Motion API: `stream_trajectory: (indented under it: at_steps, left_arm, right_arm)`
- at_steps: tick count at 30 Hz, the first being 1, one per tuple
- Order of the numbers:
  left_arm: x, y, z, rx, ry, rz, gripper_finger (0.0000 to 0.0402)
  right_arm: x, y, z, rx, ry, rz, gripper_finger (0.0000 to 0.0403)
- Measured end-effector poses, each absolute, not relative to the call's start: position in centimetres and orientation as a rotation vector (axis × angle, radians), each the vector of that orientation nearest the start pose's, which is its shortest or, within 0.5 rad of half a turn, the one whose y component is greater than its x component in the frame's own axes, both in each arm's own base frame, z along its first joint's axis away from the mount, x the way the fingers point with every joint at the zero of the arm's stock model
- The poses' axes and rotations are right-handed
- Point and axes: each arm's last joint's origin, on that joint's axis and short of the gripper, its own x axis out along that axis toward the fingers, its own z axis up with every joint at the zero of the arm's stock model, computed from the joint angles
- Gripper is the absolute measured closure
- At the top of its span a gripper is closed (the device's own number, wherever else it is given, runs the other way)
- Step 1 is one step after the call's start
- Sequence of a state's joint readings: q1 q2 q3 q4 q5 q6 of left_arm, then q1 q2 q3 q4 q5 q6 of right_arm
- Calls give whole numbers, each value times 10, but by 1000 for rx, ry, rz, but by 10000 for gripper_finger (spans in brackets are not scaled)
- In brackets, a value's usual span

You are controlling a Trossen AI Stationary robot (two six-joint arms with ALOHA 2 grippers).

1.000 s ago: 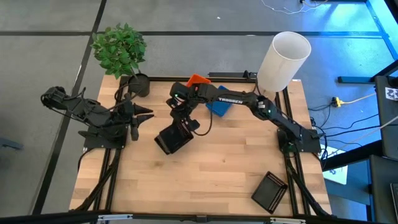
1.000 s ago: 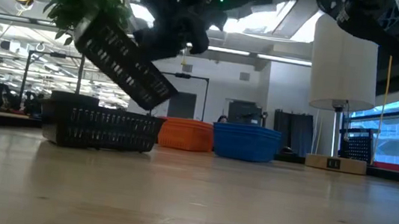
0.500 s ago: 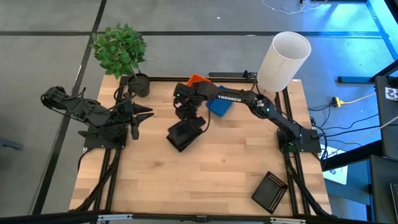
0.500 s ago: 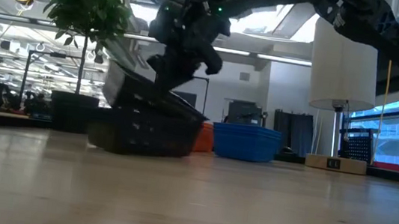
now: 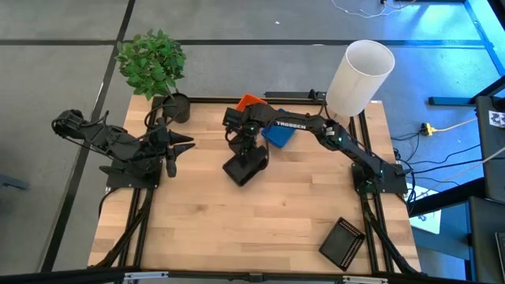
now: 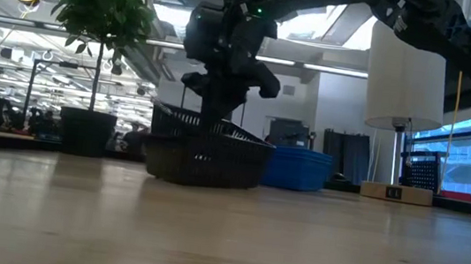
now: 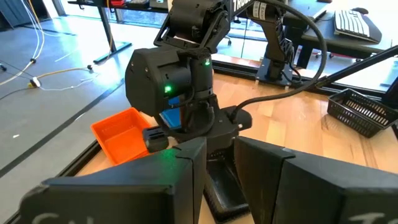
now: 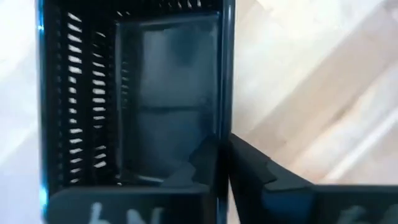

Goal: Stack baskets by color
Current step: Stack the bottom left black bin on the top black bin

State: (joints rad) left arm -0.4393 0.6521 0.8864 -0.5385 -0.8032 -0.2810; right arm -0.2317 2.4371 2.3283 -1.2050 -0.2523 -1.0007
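My right gripper will lift the upper black basket by its side (image 8: 226,81) and set it level, because it sits tilted inside the lower black basket.
My right gripper (image 5: 246,151) points down at the table's middle, shut on a black basket (image 5: 246,170). In the low view this basket (image 6: 218,128) sits tilted inside a second black basket (image 6: 205,162) that rests flat on the table. Behind them, at the far edge, are an orange basket (image 5: 251,101) and a blue basket (image 5: 278,136). A further black basket (image 5: 342,243) lies near the front right corner. My left gripper (image 5: 188,144) waits open above the table's left side, touching nothing. My right gripper has the upper black basket's side wall (image 8: 222,118) between its two fingers, one finger inside the basket and one outside. The fingers come from above, pointing steeply down. The basket is tilted, its lower part nested in the black basket under it.
A green potted plant (image 5: 151,63) stands at the far left corner and a tall white cylinder (image 5: 359,75) at the far right corner. Bare wood stretches across the table's near half.
My right gripper has gone down and toward the table's right edge, tipping to point more steeply down. The black basket it held tilted in the air has come down into the black basket on the table. That lower basket has slid to the right with it.
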Motion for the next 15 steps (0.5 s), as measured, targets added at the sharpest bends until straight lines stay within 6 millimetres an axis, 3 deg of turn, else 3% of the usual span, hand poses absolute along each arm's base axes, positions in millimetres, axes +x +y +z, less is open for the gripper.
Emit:
stream_trajectory:
  at_steps: [10, 15]
  left_arm:
    - [116, -32, 353, -99, 198, 384, 326]
    - [116, -32, 353, -97, 199, 383, 326]
  right_arm:
    - [484, -105, 215, -538, 1141, 604, 310]
    - [485, -101, 215, -545, 1140, 613, 316]
